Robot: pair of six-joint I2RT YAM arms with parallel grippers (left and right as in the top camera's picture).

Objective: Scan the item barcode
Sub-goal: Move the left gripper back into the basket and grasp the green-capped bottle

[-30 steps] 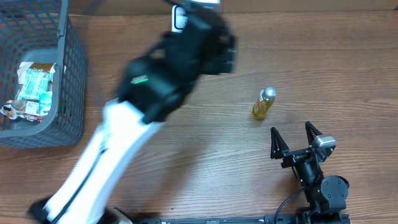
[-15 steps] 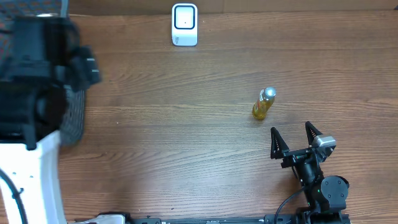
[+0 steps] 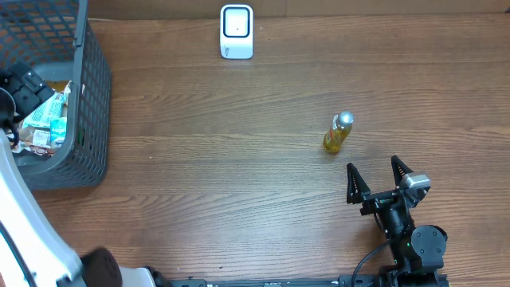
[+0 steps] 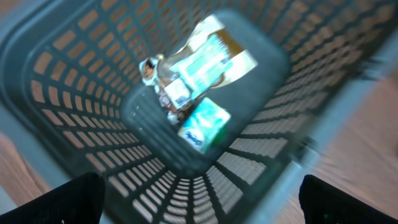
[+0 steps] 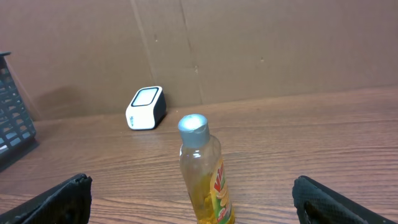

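The small teal item's green side (image 3: 61,127) (image 4: 217,135), beside the larger teal packet in the basket, is next for my left gripper to go to and close on.
Several snack packets (image 4: 202,68) lie in the bottom of a grey mesh basket (image 3: 89,119) at the table's left end. My left gripper (image 4: 202,205) hangs open above the basket with nothing between its fingers; the view is blurred. From overhead it is the dark shape (image 3: 22,89) over the basket's left side. A small yellow bottle (image 3: 338,132) with a silver cap stands upright on the table. My right gripper (image 3: 376,177) is open just in front of the bottle (image 5: 204,174) and apart from it. The white barcode scanner (image 3: 237,32) stands at the far edge.
The basket's tall walls (image 4: 74,93) surround the packets on all sides. A brown cardboard wall (image 5: 249,43) stands behind the scanner (image 5: 146,107). Bare wooden tabletop (image 3: 223,159) lies between basket and bottle.
My left arm has swung from near the scanner across to the left and now hangs over the basket. The right arm and the bottle have not moved.
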